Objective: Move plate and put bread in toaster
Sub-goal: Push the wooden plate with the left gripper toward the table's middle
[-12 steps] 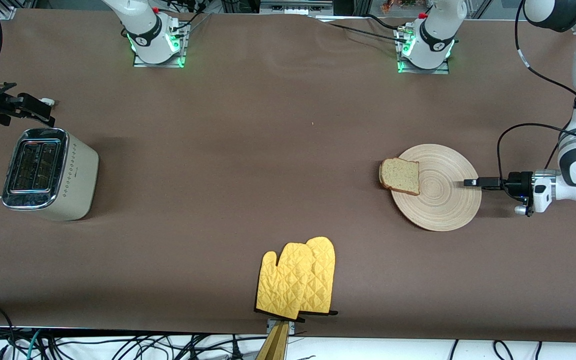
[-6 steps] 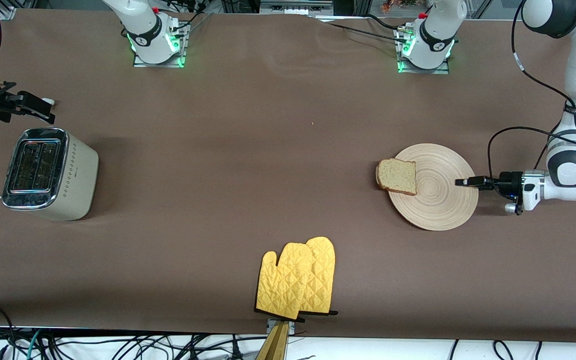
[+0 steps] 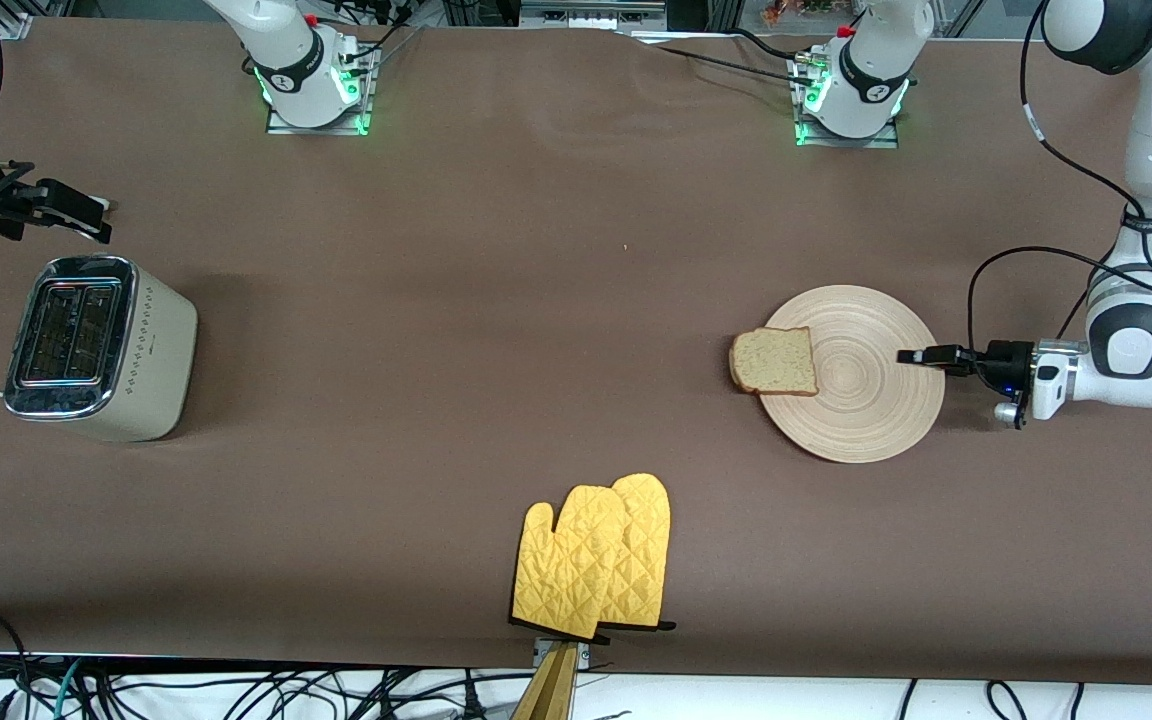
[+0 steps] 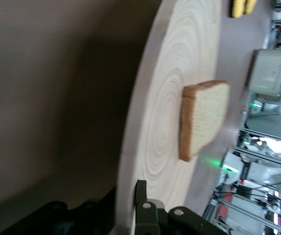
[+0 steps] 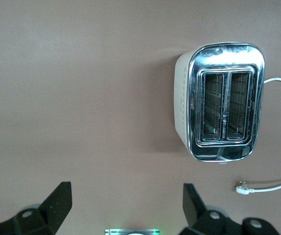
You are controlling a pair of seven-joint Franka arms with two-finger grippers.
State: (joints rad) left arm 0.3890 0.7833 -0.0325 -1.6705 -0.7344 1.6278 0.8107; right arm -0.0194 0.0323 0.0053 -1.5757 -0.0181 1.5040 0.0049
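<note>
My left gripper will let go of the plate on the bare table [image 3: 499, 346] between the oven mitts and the arm bases.
The round beige plate [image 3: 861, 390] lies toward the left arm's end of the table. My left gripper [image 3: 914, 356] is shut on the plate's rim, one finger on top and one under it. The bread [image 3: 774, 361] lies on the plate's rim toward the right arm's end and overhangs it. The left wrist view shows the plate [image 4: 169, 98], the bread [image 4: 204, 117] and the left gripper [image 4: 126, 196] on the rim. The cream toaster [image 3: 96, 345] stands at the right arm's end. My right gripper [image 3: 96, 220] hangs open above the table beside the toaster [image 5: 223, 100], with nothing in the right gripper [image 5: 125, 196].
Two yellow oven mitts [image 3: 596, 555] lie at the table's edge nearest the front camera. The toaster's white cord [image 5: 272, 185] trails on the table beside it. Both arm bases [image 3: 311, 75] stand along the table's edge farthest from the front camera.
My left gripper has shut on the plate's rim and pushed the plate with the bread toward the right arm's end. The bread has shifted slightly with the plate. The right gripper barely moved.
</note>
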